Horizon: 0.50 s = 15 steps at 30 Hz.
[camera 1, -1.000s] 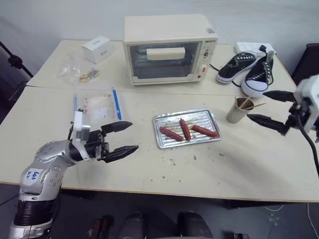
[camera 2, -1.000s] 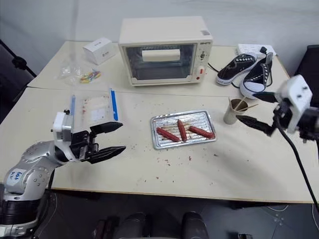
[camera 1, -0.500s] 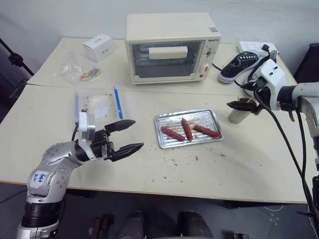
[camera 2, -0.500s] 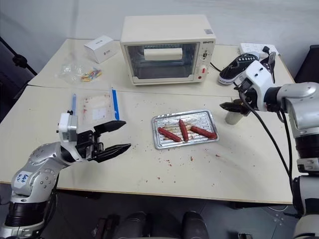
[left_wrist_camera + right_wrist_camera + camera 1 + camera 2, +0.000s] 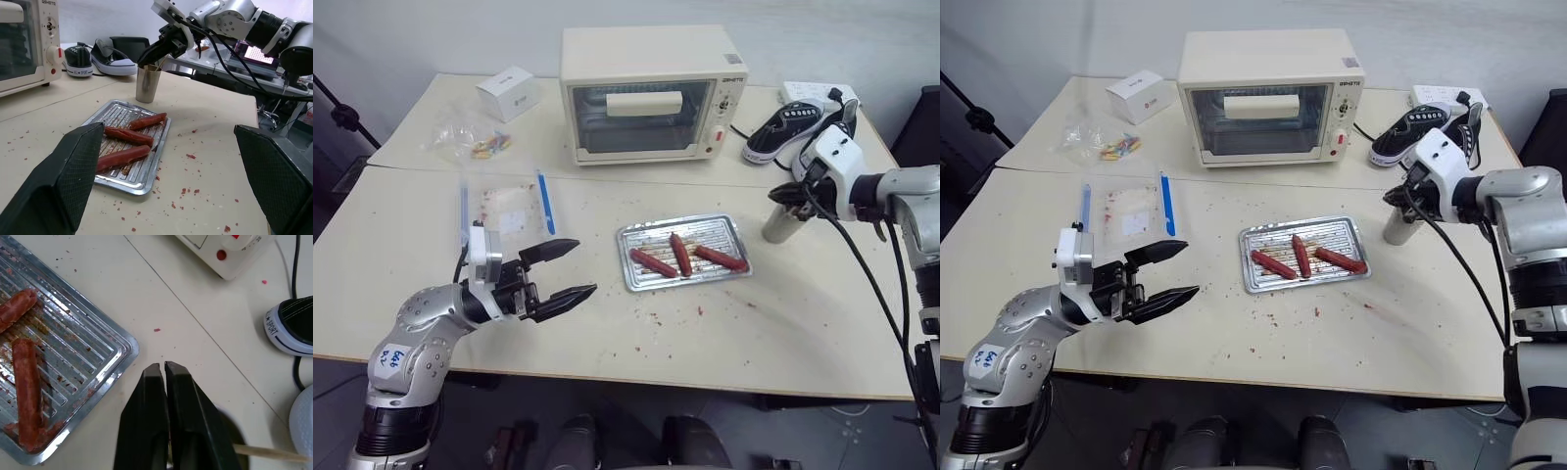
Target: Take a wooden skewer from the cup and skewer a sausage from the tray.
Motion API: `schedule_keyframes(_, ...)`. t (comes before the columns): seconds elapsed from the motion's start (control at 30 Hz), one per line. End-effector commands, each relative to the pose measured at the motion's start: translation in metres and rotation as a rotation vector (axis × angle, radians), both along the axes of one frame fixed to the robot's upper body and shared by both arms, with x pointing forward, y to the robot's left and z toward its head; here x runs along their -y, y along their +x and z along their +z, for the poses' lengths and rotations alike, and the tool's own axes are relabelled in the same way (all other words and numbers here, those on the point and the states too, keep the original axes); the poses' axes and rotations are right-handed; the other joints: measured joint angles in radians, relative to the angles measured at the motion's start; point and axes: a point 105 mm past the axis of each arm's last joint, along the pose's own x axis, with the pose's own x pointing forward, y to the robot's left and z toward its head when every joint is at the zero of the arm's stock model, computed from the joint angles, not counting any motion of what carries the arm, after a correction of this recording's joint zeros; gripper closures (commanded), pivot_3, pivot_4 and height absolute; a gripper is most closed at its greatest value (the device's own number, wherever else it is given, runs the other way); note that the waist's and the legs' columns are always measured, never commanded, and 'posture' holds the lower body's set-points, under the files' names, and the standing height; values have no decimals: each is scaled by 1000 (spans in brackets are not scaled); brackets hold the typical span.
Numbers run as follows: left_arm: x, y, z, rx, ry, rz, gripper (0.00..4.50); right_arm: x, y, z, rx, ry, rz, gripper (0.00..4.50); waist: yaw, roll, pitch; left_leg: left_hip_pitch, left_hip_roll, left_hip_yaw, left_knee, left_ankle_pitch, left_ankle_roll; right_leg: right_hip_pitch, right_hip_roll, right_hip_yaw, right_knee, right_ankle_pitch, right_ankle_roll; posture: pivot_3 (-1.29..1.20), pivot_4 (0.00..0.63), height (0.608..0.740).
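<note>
Next, the right gripper releases the skewer above the table between the toaster oven and the tray [image 5: 654, 176], into the robot's left gripper.
The silver tray [image 5: 715, 233] lies mid-table with three reddish-brown sausages [image 5: 679, 255] side by side in it. To its right stands the grey-tan cup [image 5: 779, 223] with pale wooden skewers [image 5: 155, 67] poking out of it. My right gripper [image 5: 775, 197] hangs at the cup's mouth. In the right wrist view its fingers [image 5: 176, 382] are pressed shut, and one skewer [image 5: 266, 453] juts out sideways from under them. Whether a skewer is pinched between them I cannot tell. My left gripper [image 5: 584, 267] is held open above the table left of the tray, holding nothing.
A cream toaster oven [image 5: 646, 93] stands behind the tray. Black-and-white shoes [image 5: 793, 132] lie behind the cup. A clear plastic bag [image 5: 504, 211] lies near the left gripper, with a white box [image 5: 504, 93] at the far left. Red crumbs dot the table in front of the tray.
My right arm swung in from the right edge to the cup, and its open fingers closed at the cup's mouth. The left gripper stayed where it was, open.
</note>
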Motion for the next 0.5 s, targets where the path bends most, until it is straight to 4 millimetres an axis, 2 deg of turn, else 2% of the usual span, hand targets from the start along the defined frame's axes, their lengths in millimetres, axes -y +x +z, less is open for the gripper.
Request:
schedule_keyframes(0.03, 4, -2, 12, 71, -7, -4, 0, 6, -1, 19, 55, -10, -8, 4431, 0, 0, 0, 0, 0, 0, 0, 0, 0, 0, 0, 0, 0, 0, 0, 0, 150, 740)
schedule_keyframes(0.23, 6, 0, 13, 75, -11, -17, 0, 6, -9, 52, 84, 64, 33, 4431, -1, 0, 0, 0, 0, 0, 0, 0, 0, 0, 0, 0, 0, 0, 0, 0, 150, 740)
schedule_keyframes(0.37, 6, 2, 13, 75, -21, -26, 0, 6, -25, 84, 111, 109, 120, 4431, 0, 1, 1, 0, 0, 0, -1, 0, 0, 0, 0, 0, 0, 0, 0, 0, 150, 740)
schedule_keyframes(0.5, 12, -4, 12, 22, -38, -110, 0, 5, -40, 127, 207, 153, 182, 4431, 0, 1, 1, 0, 0, 0, 0, 0, 0, 0, 0, 0, 0, 0, 0, 0, 150, 740)
